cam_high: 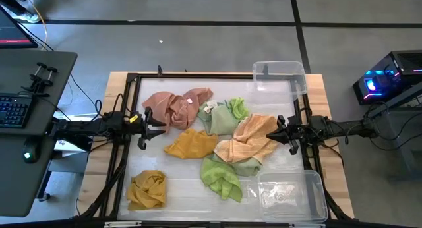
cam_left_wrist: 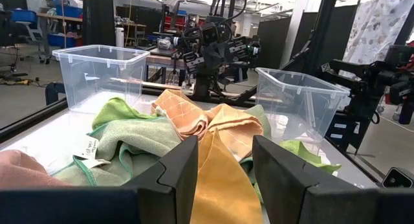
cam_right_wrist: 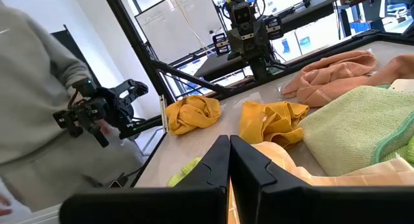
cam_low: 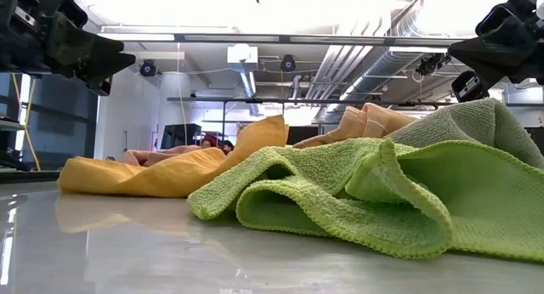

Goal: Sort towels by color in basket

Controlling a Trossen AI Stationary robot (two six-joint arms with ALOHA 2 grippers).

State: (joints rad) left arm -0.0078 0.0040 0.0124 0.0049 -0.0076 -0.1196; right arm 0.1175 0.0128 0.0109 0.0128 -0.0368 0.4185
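The middle of the mustard yellow towel [cam_high: 192,147] [cam_left_wrist: 223,179], which lies between the pink towel and the peach towel, should be gripped next by my left gripper as it closes there.
Several towels lie bunched on the white table top: a salmon pink one [cam_high: 177,107], a light green one [cam_high: 226,117] with a white label, a peach orange one [cam_high: 250,140] draped partly over it, a mustard yellow one [cam_high: 191,143], a second light green one [cam_high: 221,177] and a second mustard one [cam_high: 146,189] alone near the left front corner. My left gripper [cam_high: 144,128] [cam_left_wrist: 223,153] hovers open at the left of the pile, beside the pink towel. My right gripper [cam_high: 277,132] [cam_right_wrist: 229,146] hovers shut over the right edge of the peach towel. In the low view both are raised above the cloth.
Two clear plastic bins stand on the table's right side, one at the far corner [cam_high: 280,77] and one at the near corner [cam_high: 291,196]. A black frame [cam_high: 132,76] rims the table. A person in a grey sleeve [cam_right_wrist: 32,88] stands beyond the table's near side, holding a controller.
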